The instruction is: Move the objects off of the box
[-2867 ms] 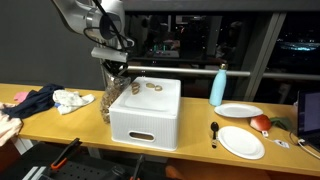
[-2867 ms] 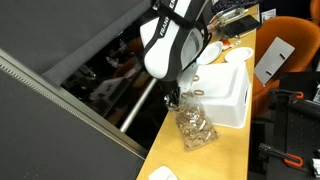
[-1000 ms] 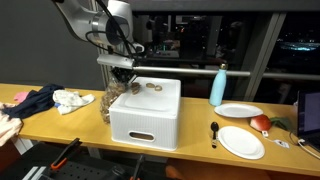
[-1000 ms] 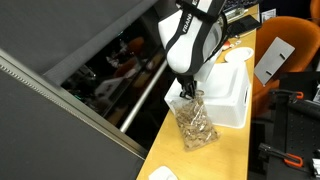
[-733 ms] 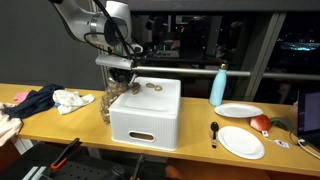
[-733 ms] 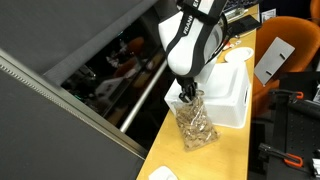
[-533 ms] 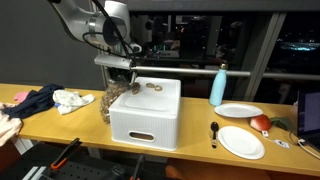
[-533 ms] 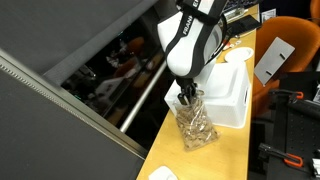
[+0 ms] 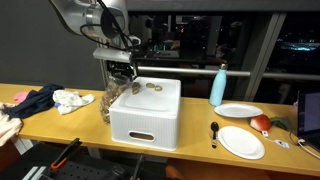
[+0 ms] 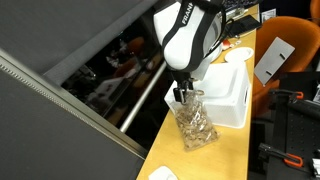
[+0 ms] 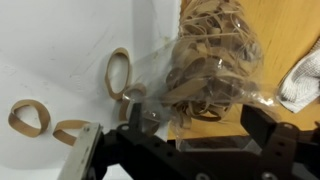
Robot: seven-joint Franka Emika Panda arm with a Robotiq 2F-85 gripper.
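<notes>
Next, my gripper moves away from the clear bag and closes on the loose rubber bands point(image 9: 154, 87) point(image 11: 50, 124) that lie farthest from it on the top of the box.
A white box point(image 9: 145, 115) stands on the wooden table, also shown in an exterior view point(image 10: 228, 88). A clear bag of rubber bands point(image 9: 110, 104) stands on the table against the box's side, seen too in an exterior view point(image 10: 196, 125) and the wrist view point(image 11: 210, 55). Loose rubber bands point(image 9: 153, 87) lie on the box top; the wrist view shows three point(image 11: 119, 72), point(image 11: 27, 118), point(image 11: 70, 128). My gripper point(image 9: 121, 76) hangs just above the bag, open point(image 11: 200, 125), holding nothing; it also shows in an exterior view point(image 10: 183, 95).
To one side of the box are a blue bottle point(image 9: 218, 85), two white plates point(image 9: 238, 110) point(image 9: 241, 142), a black spoon point(image 9: 214, 131) and a red object point(image 9: 260, 123). Dark clothing point(image 9: 33, 100) and a white cloth point(image 9: 73, 100) lie beyond the bag.
The jaws have opened and let go of the bag, which now rests on the table beside the box. The gripper has lifted slightly above it.
</notes>
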